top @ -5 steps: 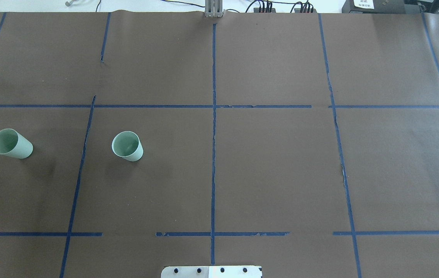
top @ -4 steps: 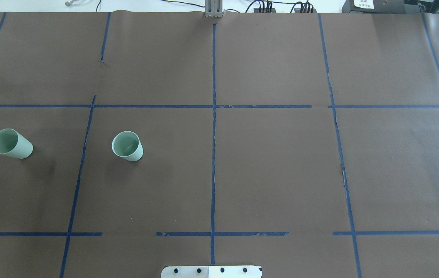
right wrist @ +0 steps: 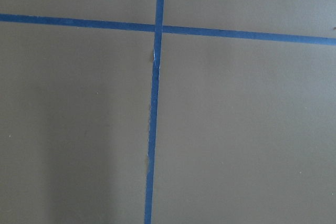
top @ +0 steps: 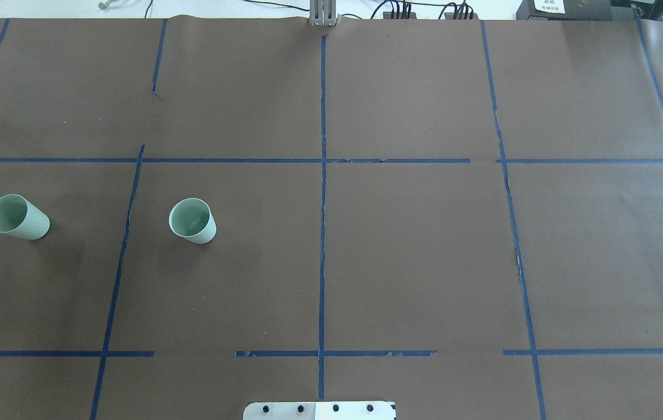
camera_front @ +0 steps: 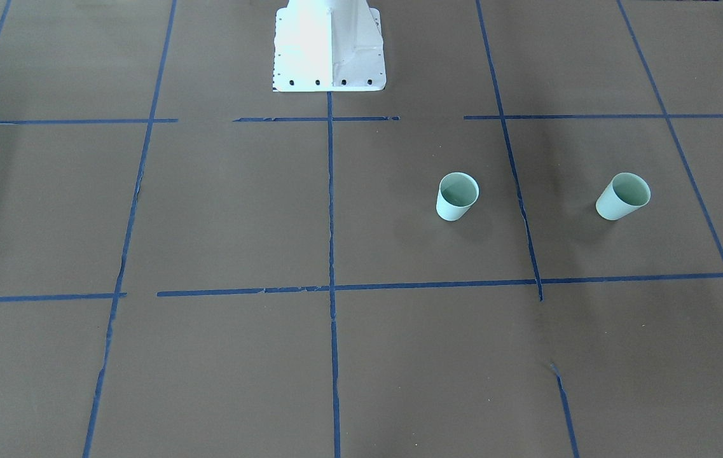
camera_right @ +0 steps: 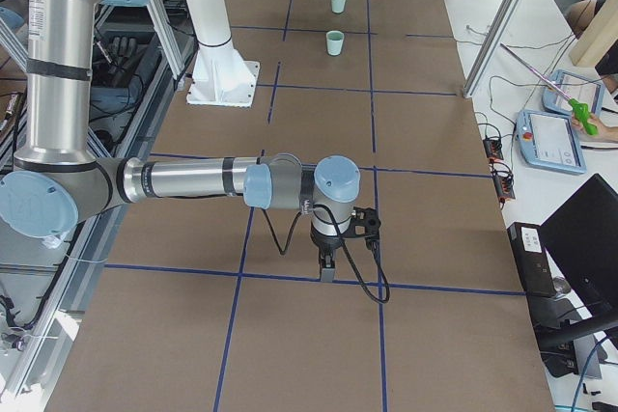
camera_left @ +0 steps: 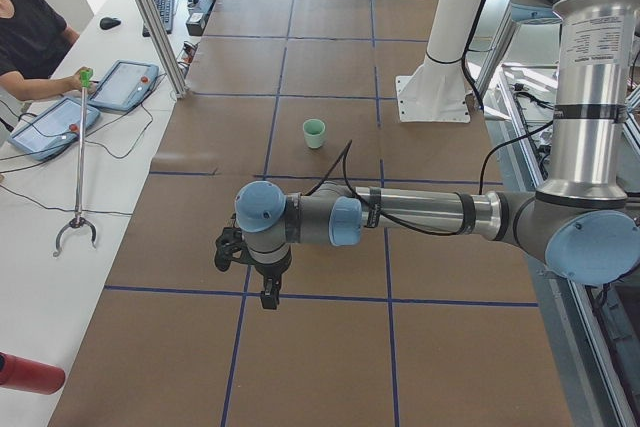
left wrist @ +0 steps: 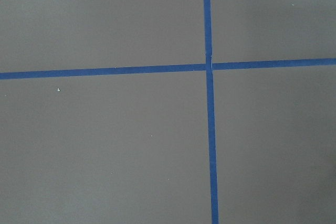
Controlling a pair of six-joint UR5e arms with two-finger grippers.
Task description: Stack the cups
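My left gripper should grip the rim of the outer mint-green cup [camera_front: 643, 179], on the side that is away from the inner cup.
Two pale mint-green cups stand upright and apart on the brown paper, on my left side. The outer cup [top: 18, 217] [camera_front: 622, 196] [camera_right: 338, 2] is near the table's left end. The inner cup [top: 192, 220] [camera_front: 457, 196] [camera_left: 314, 133] [camera_right: 334, 42] is closer to the middle. My left gripper [camera_left: 268, 292] hangs above the table and shows only in the left side view; I cannot tell if it is open. My right gripper [camera_right: 327, 267] hangs far from the cups and shows only in the right side view; I cannot tell its state. Both wrist views show only paper and tape.
Blue tape lines [top: 322, 233] divide the brown paper into squares. My white base plate [camera_front: 329, 48] [top: 319, 410] sits at the near middle edge. An operator with tablets [camera_left: 125, 82], a grabber stick [camera_left: 78, 177] and cables are on the side bench.
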